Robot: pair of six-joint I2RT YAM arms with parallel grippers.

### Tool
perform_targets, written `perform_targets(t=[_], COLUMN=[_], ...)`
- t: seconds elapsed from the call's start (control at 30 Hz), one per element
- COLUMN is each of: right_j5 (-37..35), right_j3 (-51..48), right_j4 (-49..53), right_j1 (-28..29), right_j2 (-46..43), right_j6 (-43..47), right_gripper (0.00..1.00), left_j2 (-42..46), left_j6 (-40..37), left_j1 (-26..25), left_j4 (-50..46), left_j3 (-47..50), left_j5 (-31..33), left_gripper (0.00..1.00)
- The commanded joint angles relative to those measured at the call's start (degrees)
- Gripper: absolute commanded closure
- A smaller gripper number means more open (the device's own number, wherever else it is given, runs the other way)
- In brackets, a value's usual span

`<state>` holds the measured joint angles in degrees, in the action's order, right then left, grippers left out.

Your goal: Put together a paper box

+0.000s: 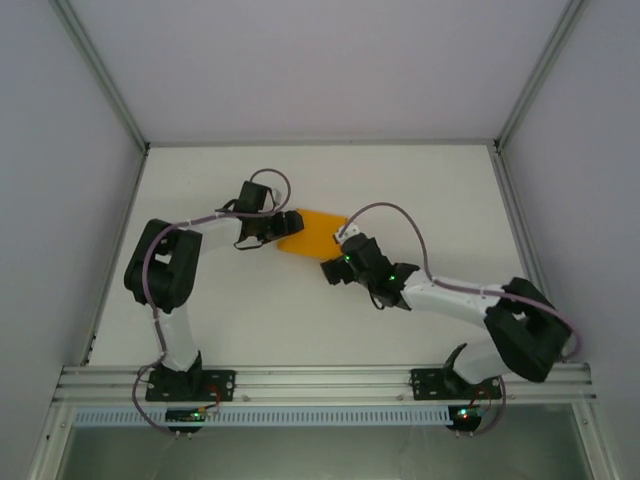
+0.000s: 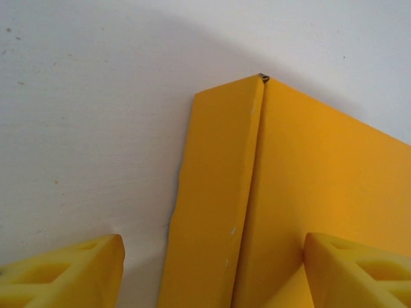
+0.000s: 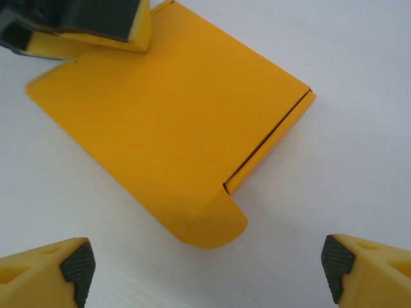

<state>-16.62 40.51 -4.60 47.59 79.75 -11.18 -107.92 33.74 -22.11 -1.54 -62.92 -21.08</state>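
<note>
My right gripper should grasp the box's end [image 3: 273,142] before my left gripper stands the box on edge, since it lies flat with its rounded tab sticking out.
The paper box [image 1: 315,232] is a flat orange-yellow box lying on the white table between both arms. My left gripper [image 1: 287,225] is at its left end. In the left wrist view the box's side wall and top [image 2: 308,179] run between the jaws of my left gripper [image 2: 212,276]. They stand open, with one finger [image 2: 64,269] clear of the card. My right gripper [image 1: 338,262] sits just off the box's near right corner. It is open [image 3: 205,276], with bare table between its fingers. A rounded tab [image 3: 215,221] juts from the box [image 3: 167,115] toward it.
The white table [image 1: 420,190] is closed in by white walls on three sides. An aluminium rail [image 1: 320,380] with both arm bases runs along the near edge. The left gripper's finger [image 3: 96,29] overlaps the box's far corner in the right wrist view.
</note>
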Motion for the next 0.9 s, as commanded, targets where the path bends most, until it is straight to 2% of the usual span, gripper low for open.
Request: perform_targets(t=[0.0,0.1,0.27,0.47,0.63,0.8,0.87], right_j5=[6.79,11.9,16.14,22.88,29.98,40.13,42.1], right_j3=[-1.84,-1.99,-1.55,2.4,8.8,14.62,16.73], right_j4=[2.27,2.29,2.02,2.4,3.88,0.65,0.31], right_j1=[-3.27,-7.71,-13.81,-18.98,-20.6,-21.84,-21.94], right_j2=[-3.86,-5.18,-4.39,0.41,7.56,17.06,20.2], right_j6=[-2.6,-6.96,-12.85,-19.39,-23.33,-28.79,-30.88], right_gripper=[0.01,0.01,0.0,0.01,0.01,0.01,0.01], left_j2=[-2.54,-3.54,-3.77,-2.66,-3.52,-4.41,-4.36], left_j6=[-1.13,-0.98,-0.23,4.18,10.84,11.53,11.69], left_j1=[0.4,0.76,1.41,3.49,6.53,7.43,7.52], left_j4=[-0.16,0.52,2.6,10.2,23.04,24.63,25.09], left_j3=[1.12,1.32,3.68,9.36,15.24,16.34,16.84], left_j5=[0.09,-0.55,-1.57,-8.56,-17.5,-18.09,-18.03], left_gripper=[0.32,0.4,0.5,0.52,0.54,0.56,0.57])
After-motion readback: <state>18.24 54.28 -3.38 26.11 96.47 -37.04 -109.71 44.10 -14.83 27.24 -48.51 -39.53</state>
